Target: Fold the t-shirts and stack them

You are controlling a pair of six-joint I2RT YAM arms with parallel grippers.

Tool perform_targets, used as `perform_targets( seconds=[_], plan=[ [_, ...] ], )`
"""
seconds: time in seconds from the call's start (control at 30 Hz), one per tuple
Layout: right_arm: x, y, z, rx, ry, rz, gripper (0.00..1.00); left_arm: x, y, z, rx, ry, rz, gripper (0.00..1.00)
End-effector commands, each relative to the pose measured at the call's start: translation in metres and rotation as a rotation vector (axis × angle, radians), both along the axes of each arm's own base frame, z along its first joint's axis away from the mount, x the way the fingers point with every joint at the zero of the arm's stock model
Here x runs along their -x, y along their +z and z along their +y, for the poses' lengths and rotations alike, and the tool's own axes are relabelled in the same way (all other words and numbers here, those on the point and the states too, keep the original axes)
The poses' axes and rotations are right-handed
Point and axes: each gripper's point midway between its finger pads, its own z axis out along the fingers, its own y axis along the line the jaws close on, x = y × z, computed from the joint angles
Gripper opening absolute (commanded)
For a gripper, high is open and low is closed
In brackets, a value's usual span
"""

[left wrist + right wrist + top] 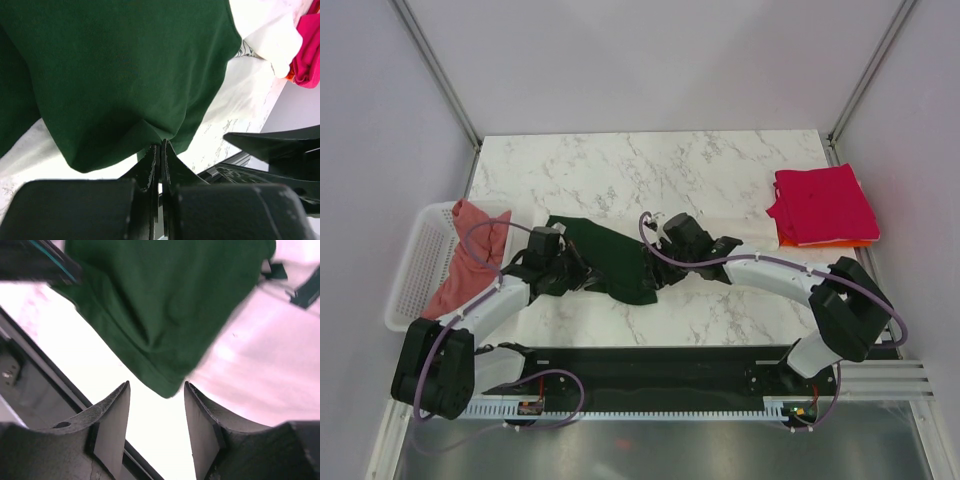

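Next, my right gripper pinches the sleeve's near edge [618,295] and pulls it in toward the cream body, since the green sleeve's tip is poking out toward the black rail.
The cream t-shirt's dark green sleeve [610,255] lies bunched at the table's middle, between my two grippers. My left gripper [580,274] is shut on a fold of this green cloth [120,80]; the left wrist view has the jaws pressed together on the fabric's edge [161,146]. My right gripper [655,268] is open, with the green sleeve's tip [165,340] just above the gap [156,390] and no cloth held. The cream body shows in the wrist views [265,30]. A magenta tee [820,203] lies folded on an orange tee [835,242] at the right. A salmon-pink tee [460,265] hangs in the basket.
The white lattice basket [412,270] stands at the left table edge. A black rail [650,385] runs along the near edge between the arm bases. Grey walls and metal frame posts enclose the marble table [650,170].
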Motion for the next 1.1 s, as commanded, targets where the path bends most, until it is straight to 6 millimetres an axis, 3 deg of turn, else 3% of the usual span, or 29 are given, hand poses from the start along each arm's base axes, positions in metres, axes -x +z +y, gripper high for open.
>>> perform_targets(
  seconds=[0.0,0.23,0.33,0.43,0.63,0.8,0.87,1.07],
  plan=[
    [0.004,-0.010,-0.016,0.066,0.015,-0.023,0.54,-0.018,0.011,-0.003,0.011,0.031,-0.023,0.02],
    [0.013,-0.028,-0.026,0.117,-0.038,0.025,0.55,-0.023,0.009,0.007,0.013,0.094,0.003,0.02],
    [0.019,-0.030,-0.024,0.137,-0.039,0.008,0.62,-0.024,0.008,0.014,0.011,0.126,0.014,0.03],
    [0.027,-0.029,-0.015,0.150,0.004,-0.024,0.66,-0.026,0.007,0.019,0.012,0.153,0.029,0.03],
    [0.024,-0.014,-0.003,0.167,0.099,-0.175,0.55,-0.027,0.000,0.021,0.014,0.163,0.070,0.03],
    [0.013,-0.006,0.021,0.195,0.151,-0.314,0.56,-0.026,-0.005,0.020,0.026,0.143,0.104,0.02],
    [0.016,-0.004,0.032,0.203,0.179,-0.364,0.61,-0.025,-0.007,0.021,0.031,0.140,0.118,0.02],
    [0.016,0.006,0.055,0.254,0.239,-0.518,0.60,-0.024,-0.009,0.026,0.027,0.156,0.138,0.02]
  ],
)
